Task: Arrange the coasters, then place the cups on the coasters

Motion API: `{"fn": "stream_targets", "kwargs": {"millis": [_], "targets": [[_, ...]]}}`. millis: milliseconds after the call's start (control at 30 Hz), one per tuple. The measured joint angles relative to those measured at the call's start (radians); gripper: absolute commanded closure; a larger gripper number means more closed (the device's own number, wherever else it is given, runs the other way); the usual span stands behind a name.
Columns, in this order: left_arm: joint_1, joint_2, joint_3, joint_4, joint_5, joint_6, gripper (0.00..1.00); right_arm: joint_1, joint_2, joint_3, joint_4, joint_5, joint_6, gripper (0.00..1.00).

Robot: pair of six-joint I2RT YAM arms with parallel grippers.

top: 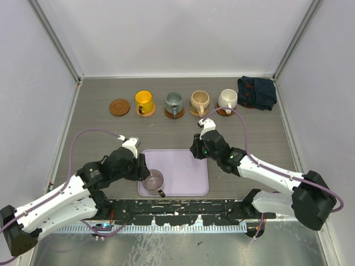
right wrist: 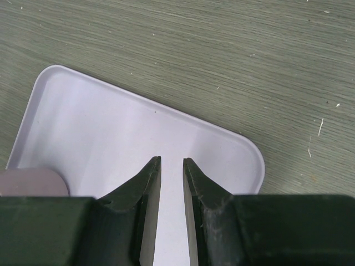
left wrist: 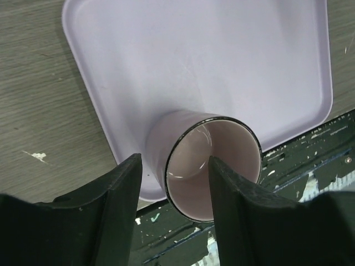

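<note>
The mauve-pink cup's handle points over the tray's near edge, away from my left gripper. Next, I turn the cup by its rim (left wrist: 168, 164) before I take the handle.
Four cups stand on coasters in a row at the back: yellow (top: 145, 102), grey-green (top: 173, 103), tan (top: 199, 102) and white (top: 227, 100). One brown coaster (top: 119, 107) at the row's left end is bare. The mauve-pink cup (left wrist: 213, 166) stands upright in the near left corner of the lilac tray (top: 186, 166). My left gripper (left wrist: 175, 159) is open astride that cup's left wall, one finger inside the cup and one outside, with a gap outside. My right gripper (right wrist: 172, 160) hovers over the tray's far right part, jaws narrowly open and empty.
A dark navy cloth (top: 257, 92) lies at the back right, beside the white cup. The tray (right wrist: 111, 127) sits near the front edge between the two arms. White walls close in the table on three sides.
</note>
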Motion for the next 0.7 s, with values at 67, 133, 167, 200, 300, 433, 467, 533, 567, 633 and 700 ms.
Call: {"fn": "stream_targets", "kwargs": {"millis": [67, 133, 167, 200, 300, 433, 467, 533, 567, 633, 700], "targets": [[-0.019, 0.009, 0.000, 0.000, 0.007, -0.005, 0.53, 0.000, 0.000, 0.000, 0.000, -0.003, 0.000, 0.72], [-0.029, 0.020, 0.000, 0.000, 0.012, -0.007, 0.59, 0.000, 0.000, 0.000, 0.000, -0.003, 0.001, 0.72], [-0.035, 0.029, 0.000, 0.000, 0.015, -0.008, 0.60, 0.000, 0.000, 0.000, 0.000, -0.003, 0.003, 0.72], [-0.040, 0.038, 0.000, 0.000, 0.017, -0.010, 0.61, 0.000, 0.000, 0.000, 0.000, -0.003, 0.003, 0.72], [-0.053, 0.064, -0.006, 0.003, 0.019, -0.011, 0.67, 0.000, 0.001, 0.000, 0.000, -0.003, 0.004, 0.72], [-0.061, 0.093, -0.015, 0.004, 0.018, -0.011, 0.79, 0.000, 0.008, 0.000, 0.000, -0.003, 0.005, 0.72], [-0.061, 0.100, -0.016, 0.005, 0.017, -0.009, 0.82, 0.000, 0.010, 0.000, 0.000, -0.003, 0.006, 0.72], [-0.062, 0.115, -0.016, 0.008, 0.013, -0.003, 0.88, 0.000, 0.014, 0.000, 0.001, -0.003, 0.008, 0.72], [-0.062, 0.122, -0.016, 0.011, 0.010, 0.000, 0.90, 0.000, 0.016, 0.000, 0.001, -0.003, 0.008, 0.72], [-0.063, 0.135, -0.015, 0.029, 0.008, 0.008, 0.92, 0.000, 0.019, 0.000, 0.001, -0.003, 0.011, 0.72], [-0.063, 0.150, -0.015, 0.052, 0.003, 0.025, 0.92, 0.000, 0.022, 0.000, 0.001, -0.003, 0.014, 0.72]]}}
